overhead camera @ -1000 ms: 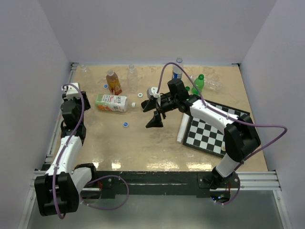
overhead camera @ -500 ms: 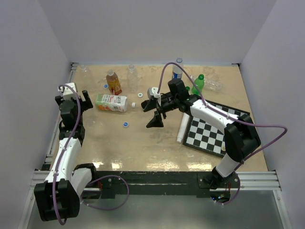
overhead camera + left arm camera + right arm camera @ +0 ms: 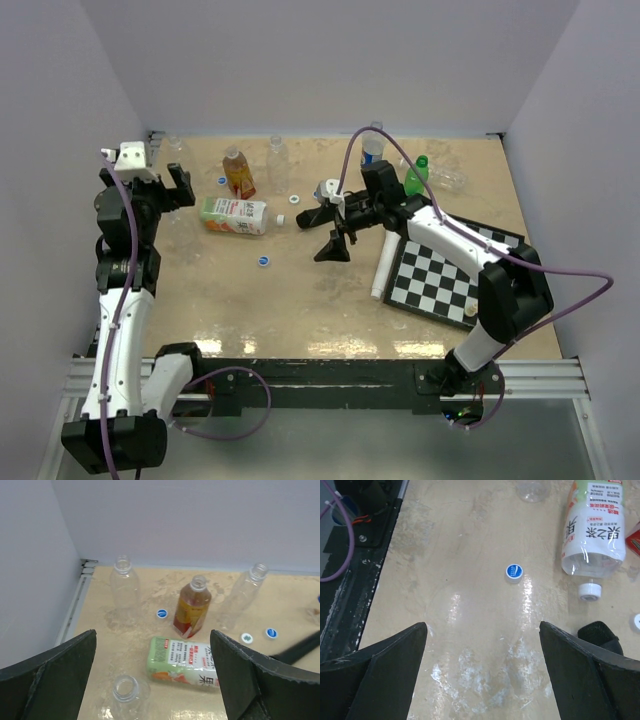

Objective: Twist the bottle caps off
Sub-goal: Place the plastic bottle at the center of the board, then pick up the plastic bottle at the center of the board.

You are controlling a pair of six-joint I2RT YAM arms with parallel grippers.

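Observation:
Next, my right gripper goes to the white cap (image 3: 280, 220) (image 3: 590, 591) on the neck of the lying green-labelled bottle and closes there.
A green-labelled bottle (image 3: 233, 215) lies on its side with a white cap (image 3: 589, 591) on its neck. Behind it stands an amber bottle (image 3: 193, 607) with an open neck. Three clear uncapped bottles (image 3: 122, 587) (image 3: 245, 592) (image 3: 127, 695) stand around them. Loose blue caps (image 3: 161, 614) (image 3: 514, 571) and a white one (image 3: 246, 638) lie on the table. My left gripper (image 3: 165, 195) hangs open above the left edge and holds nothing. At mid-table, my right gripper (image 3: 318, 235) is open and empty, right of the lying bottle.
A blue-labelled bottle (image 3: 372, 150), a green bottle (image 3: 415, 175) and a clear lying bottle (image 3: 450, 180) are at the back right. A chessboard (image 3: 440, 270) and a white tube (image 3: 383, 265) lie at the right. White walls enclose the table.
My left gripper has opened wide while its arm rose and swung toward the back left. The right gripper has shifted slightly right, still open.

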